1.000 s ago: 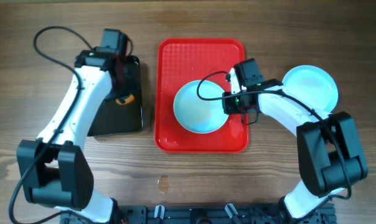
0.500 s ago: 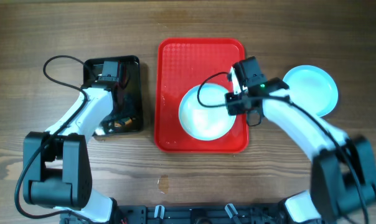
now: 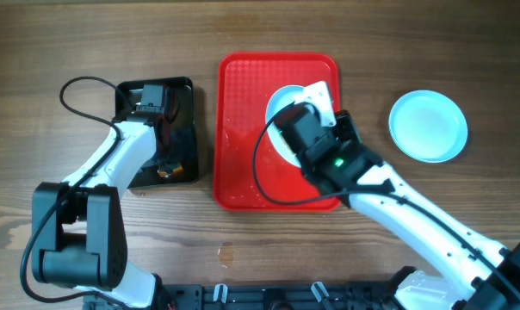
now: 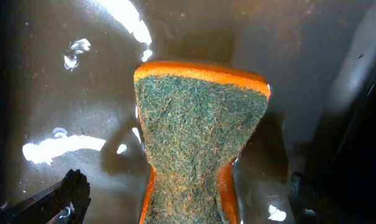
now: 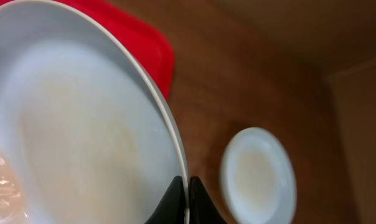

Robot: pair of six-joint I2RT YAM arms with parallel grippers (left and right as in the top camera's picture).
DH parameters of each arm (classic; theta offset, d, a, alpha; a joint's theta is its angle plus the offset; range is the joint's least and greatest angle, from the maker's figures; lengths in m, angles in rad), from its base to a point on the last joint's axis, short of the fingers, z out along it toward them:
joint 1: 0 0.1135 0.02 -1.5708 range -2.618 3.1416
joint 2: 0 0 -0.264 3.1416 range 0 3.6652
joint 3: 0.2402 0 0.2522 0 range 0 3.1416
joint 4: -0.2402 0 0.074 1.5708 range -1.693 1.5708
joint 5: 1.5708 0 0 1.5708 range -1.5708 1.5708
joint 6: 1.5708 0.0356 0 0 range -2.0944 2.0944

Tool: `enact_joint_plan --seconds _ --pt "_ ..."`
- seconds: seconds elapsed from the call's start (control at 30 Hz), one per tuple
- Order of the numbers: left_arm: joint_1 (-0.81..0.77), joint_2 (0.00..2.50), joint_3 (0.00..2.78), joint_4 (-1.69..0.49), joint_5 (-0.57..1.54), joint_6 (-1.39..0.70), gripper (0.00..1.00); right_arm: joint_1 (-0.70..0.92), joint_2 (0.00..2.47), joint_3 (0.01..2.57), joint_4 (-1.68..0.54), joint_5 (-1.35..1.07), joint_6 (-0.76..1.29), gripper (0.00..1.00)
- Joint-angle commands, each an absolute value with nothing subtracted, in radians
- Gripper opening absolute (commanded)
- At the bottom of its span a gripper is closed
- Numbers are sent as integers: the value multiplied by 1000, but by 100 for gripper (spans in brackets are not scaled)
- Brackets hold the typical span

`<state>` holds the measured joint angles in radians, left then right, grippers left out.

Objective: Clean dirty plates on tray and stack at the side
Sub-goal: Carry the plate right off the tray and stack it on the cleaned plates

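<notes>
The robot's right gripper needs to put the pale blue plate, now tilted above the red tray, down on the other plate lying (image 3: 430, 126) (image 5: 258, 177) beside the red tray.
In the right wrist view my right gripper (image 5: 188, 188) is shut on the rim of a pale blue plate (image 5: 82, 124), which is lifted and tilted above the red tray (image 5: 141, 37). From overhead, only part of that plate (image 3: 284, 110) shows over the tray (image 3: 243, 129), because the right arm covers the rest. A second plate (image 3: 428, 127) lies flat on the table to the right of the tray and also appears as plate (image 5: 259, 175). My left gripper (image 4: 185, 199) is open, its fingers (image 4: 70, 193) apart on either side of a sponge.
The orange sponge (image 4: 200, 137) lies green scouring side up in the wet black tray (image 3: 178, 103), left of the red tray. The left arm (image 3: 114, 164) reaches over that black tray. The right arm (image 3: 398, 207) crosses the red tray's front right corner.
My left gripper has lowered the sponge into the black tray and opened to let go of it. My right arm has lifted and tilted the plate above the red tray.
</notes>
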<state>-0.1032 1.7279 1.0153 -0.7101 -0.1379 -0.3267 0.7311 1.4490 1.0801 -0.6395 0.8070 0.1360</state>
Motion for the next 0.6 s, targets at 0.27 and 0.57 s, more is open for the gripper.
enact_joint_plan --seconds 0.27,0.57 --pt "-102 1723 1020 -710 -147 -318 100 970 1442 1096 -637 1285 133 4" --pt "-102 1723 1020 -710 -147 -318 100 1018 1442 1096 -637 1333 131 4"
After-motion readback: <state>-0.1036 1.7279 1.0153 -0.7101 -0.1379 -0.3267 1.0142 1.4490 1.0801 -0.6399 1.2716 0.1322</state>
